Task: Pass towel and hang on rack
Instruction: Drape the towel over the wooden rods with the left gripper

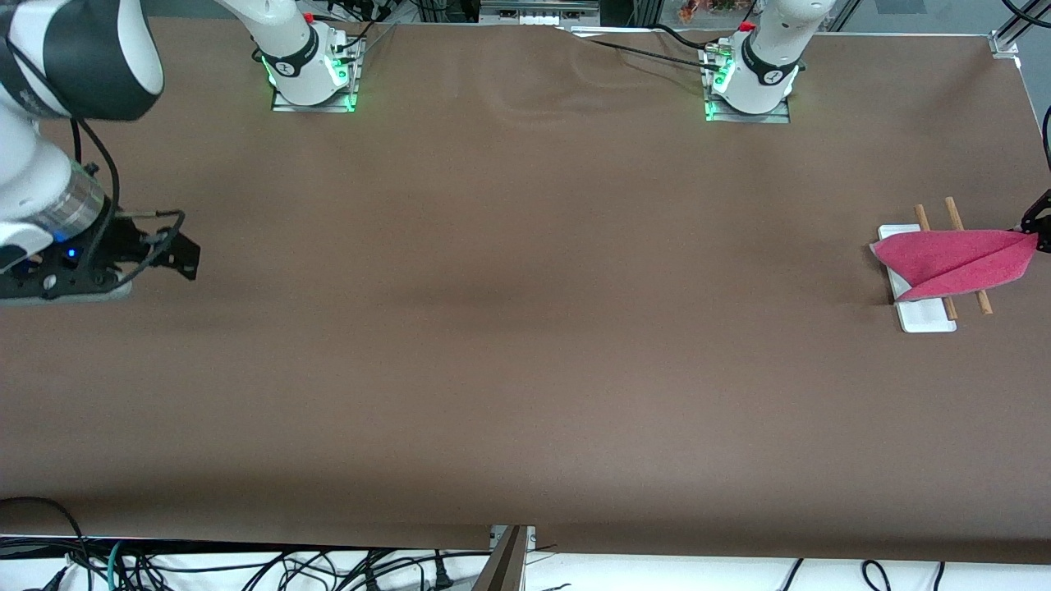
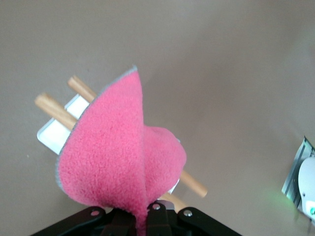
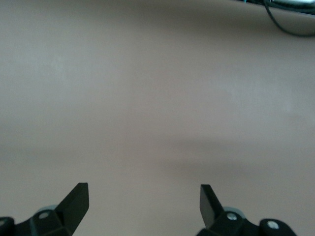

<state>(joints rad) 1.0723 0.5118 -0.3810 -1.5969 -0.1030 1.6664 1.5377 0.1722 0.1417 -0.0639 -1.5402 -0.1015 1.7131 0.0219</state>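
The pink-red towel, now held above the rods by one corner, will leave my left gripper as I release it across the middle of the rack's two brown rods (image 1: 942,253) (image 2: 120,145).
The pink-red towel (image 1: 956,261) is held above the two brown rods of the rack (image 1: 926,316), which stands at the left arm's end of the table. My left gripper (image 1: 1036,227) is shut on one corner of the towel and holds that corner up beside the rack. In the left wrist view the towel (image 2: 115,157) hangs from the jaws in front of the rods and covers most of the rack's white base (image 2: 51,133). My right gripper (image 1: 176,253) is open and empty above bare table at the right arm's end; its fingertips (image 3: 78,195) stand wide apart.
The brown table cover (image 1: 509,328) is bare between the arms. The arm bases (image 1: 312,74) stand along the table's edge farthest from the front camera. Cables hang below the table's near edge.
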